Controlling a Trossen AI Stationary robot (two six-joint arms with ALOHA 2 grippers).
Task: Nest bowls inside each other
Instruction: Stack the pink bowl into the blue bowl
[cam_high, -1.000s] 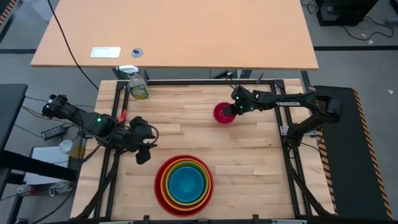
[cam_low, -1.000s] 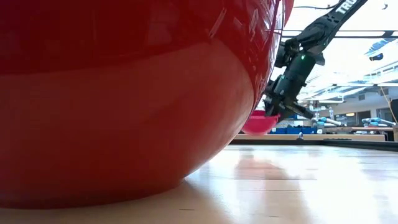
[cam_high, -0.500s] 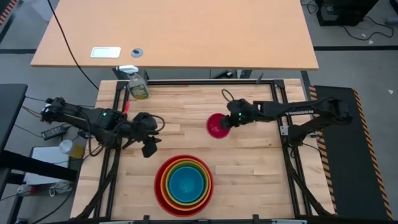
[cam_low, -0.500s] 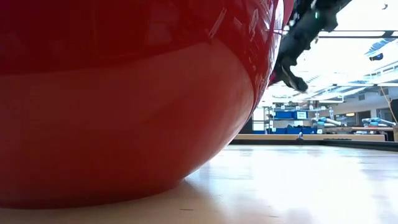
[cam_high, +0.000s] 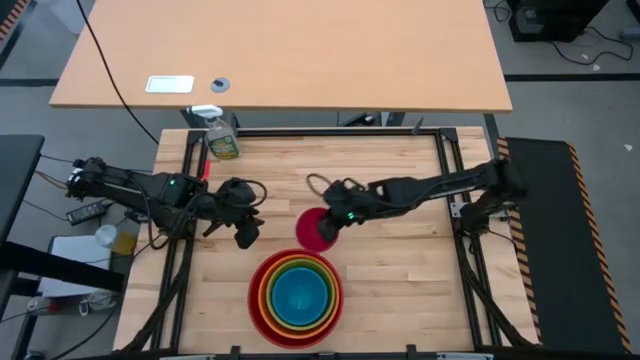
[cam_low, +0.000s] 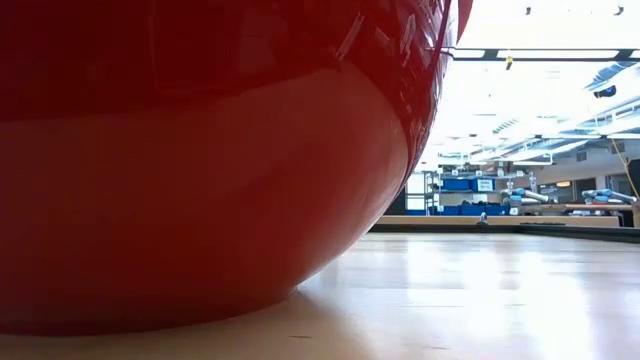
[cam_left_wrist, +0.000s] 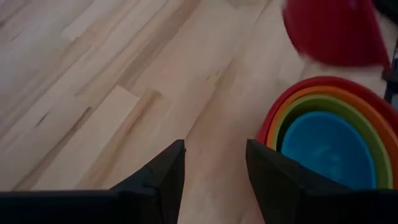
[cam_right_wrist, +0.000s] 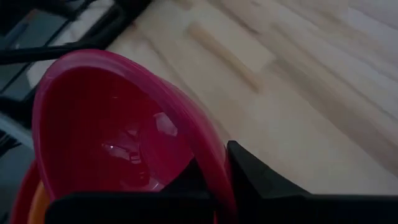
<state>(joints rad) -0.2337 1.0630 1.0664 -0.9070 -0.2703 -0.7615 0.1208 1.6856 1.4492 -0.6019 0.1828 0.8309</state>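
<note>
The pink bowl, hanging just beyond the nest's far rim, will go down inside the blue bowl (cam_high: 303, 294) at the middle of the nest, put there by my right gripper.
Near the table's front edge stands a nest of bowls (cam_high: 295, 298): red outermost, then orange, lime green and blue (cam_left_wrist: 328, 146). The red bowl's wall (cam_low: 200, 170) fills the low view. The small magenta pink bowl (cam_high: 314, 228) hangs just beyond the nest's far rim, with my right gripper (cam_high: 332, 223) shut on it. My left gripper (cam_high: 245, 226) hovers open to the left of the nest, nothing between its fingers (cam_left_wrist: 166, 177). My right gripper pinches the pink bowl's rim (cam_right_wrist: 211, 152), one finger inside the bowl and one finger (cam_right_wrist: 258, 177) outside its wall. It comes slanting down from the table's right side. The bowl is lifted clear of the table and tilted.
A green spray bottle (cam_high: 222, 140) stands at the table's far left corner. Bare wooden table top (cam_high: 400, 270) lies right of the nest and across the far half. A black frame rail (cam_high: 330, 131) runs along the table's far edge.
My right gripper has carried the pink bowl up off the table's far right part and across toward the nest, rolling as it went; the bowl now hangs tilted just beyond the nest. My left gripper has edged a little toward the table's middle.
</note>
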